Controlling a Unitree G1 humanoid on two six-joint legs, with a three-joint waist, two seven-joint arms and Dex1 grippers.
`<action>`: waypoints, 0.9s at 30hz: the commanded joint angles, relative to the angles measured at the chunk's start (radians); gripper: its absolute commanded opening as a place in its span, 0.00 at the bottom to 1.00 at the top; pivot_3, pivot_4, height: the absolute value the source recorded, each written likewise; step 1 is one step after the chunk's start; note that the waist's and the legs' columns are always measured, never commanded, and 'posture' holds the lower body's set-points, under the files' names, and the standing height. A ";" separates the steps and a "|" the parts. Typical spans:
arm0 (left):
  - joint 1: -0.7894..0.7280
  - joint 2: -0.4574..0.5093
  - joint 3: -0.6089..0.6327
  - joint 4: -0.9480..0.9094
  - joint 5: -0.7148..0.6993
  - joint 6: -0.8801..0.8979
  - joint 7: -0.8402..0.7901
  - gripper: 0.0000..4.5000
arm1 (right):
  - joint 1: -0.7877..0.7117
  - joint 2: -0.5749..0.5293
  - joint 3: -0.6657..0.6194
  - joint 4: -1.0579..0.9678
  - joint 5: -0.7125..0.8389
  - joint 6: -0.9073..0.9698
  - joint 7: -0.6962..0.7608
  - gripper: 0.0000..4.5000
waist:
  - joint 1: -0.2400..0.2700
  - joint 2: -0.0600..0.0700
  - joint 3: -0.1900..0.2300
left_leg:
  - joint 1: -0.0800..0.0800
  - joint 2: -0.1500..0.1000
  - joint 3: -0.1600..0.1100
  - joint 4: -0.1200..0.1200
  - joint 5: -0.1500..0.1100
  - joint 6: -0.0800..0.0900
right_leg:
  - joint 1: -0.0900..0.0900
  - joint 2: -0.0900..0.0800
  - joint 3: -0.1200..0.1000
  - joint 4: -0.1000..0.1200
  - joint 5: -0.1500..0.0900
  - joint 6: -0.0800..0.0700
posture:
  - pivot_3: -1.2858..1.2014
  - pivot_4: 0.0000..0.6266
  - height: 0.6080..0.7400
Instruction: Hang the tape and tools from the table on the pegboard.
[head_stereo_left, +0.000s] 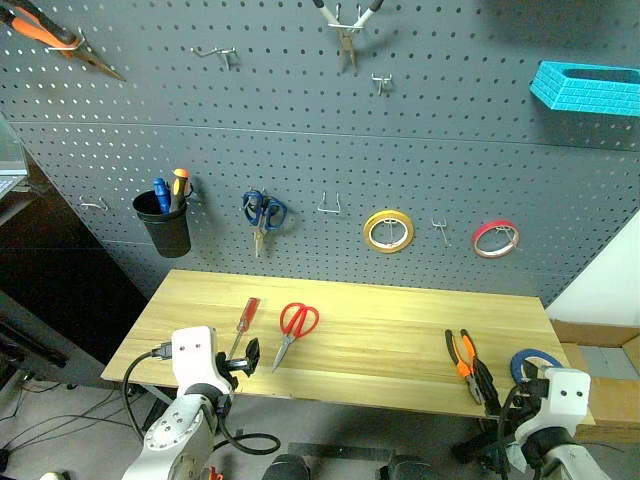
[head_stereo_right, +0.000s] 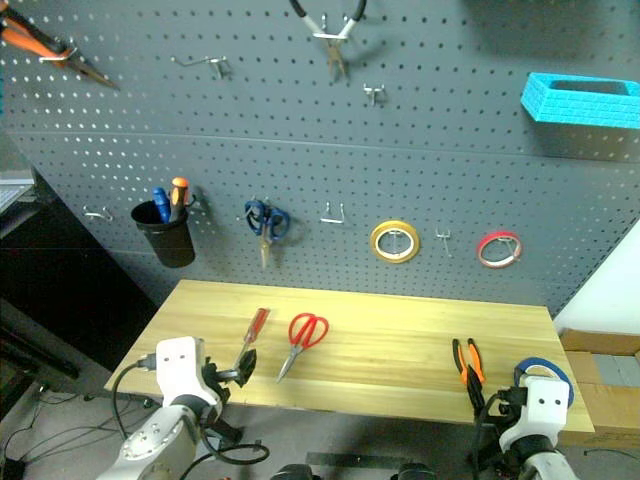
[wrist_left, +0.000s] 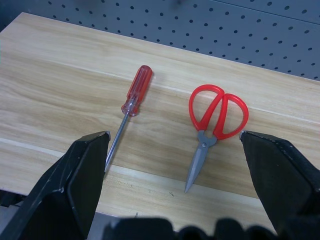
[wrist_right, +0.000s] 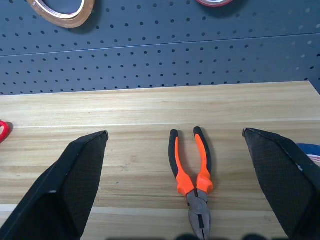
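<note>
I need to move my right gripper to the blue tape at the table's end next and close it on the tape's side (head_stereo_left: 516, 367) facing the orange-and-black pliers.
On the wooden table (head_stereo_left: 380, 300) lie a screwdriver (head_stereo_left: 245, 318) with a clear red handle and red-handled scissors (head_stereo_left: 297, 322) side by side at the left. The orange-and-black pliers (head_stereo_left: 462, 358) lie at the right, and the blue tape (head_stereo_left: 533, 362) sits at the table's right end. Behind the table rises the dark grey pegboard (head_stereo_left: 300, 130). My left gripper (wrist_left: 172, 135) is open at the near edge, facing the screwdriver (wrist_left: 134, 95) and scissors (wrist_left: 215, 120) with nothing between its fingers. At the near right edge my right gripper (wrist_right: 175, 131) is open too, the pliers (wrist_right: 192, 170) lying ahead of it.
On the board hang a black cup (head_stereo_left: 165, 228) holding blue and orange screwdrivers, blue scissors (head_stereo_left: 262, 212), a yellow roll (head_stereo_left: 388, 231), a red roll (head_stereo_left: 495, 238), pliers (head_stereo_left: 347, 30), an orange-handled tool (head_stereo_left: 50, 35) and a cyan basket (head_stereo_left: 588, 85). Bare hooks (head_stereo_left: 329, 207) stand between them.
</note>
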 joint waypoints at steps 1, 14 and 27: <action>0.004 0.004 -0.004 -0.046 0.006 -0.020 0.004 0.99 | -0.013 -0.015 0.001 -0.042 -0.003 -0.002 0.004 1.00 | 0.000 0.000 0.000 | 0.000 0.000 0.000 0.000 0.000 0.000 | 0.000 0.000 0.000 0.000 0.000 0.000 | 0.56 0.04 1.00; 0.017 -0.004 0.012 -0.036 -0.005 -0.043 -0.002 0.99 | -0.021 -0.028 0.007 -0.041 -0.002 0.006 -0.003 1.00 | 0.000 0.000 0.001 | 0.000 0.000 0.000 0.000 0.000 0.000 | 0.000 0.000 0.000 0.000 0.000 0.000 | 0.56 0.04 1.00; 0.016 -0.001 0.019 -0.013 -0.014 -0.054 -0.015 0.99 | 0.000 -0.030 -0.003 -0.056 -0.001 0.008 -0.006 1.00 | 0.000 -0.001 0.007 | 0.000 0.000 0.000 0.000 0.000 0.000 | 0.000 0.000 0.000 0.000 0.000 0.000 | 0.56 0.06 1.00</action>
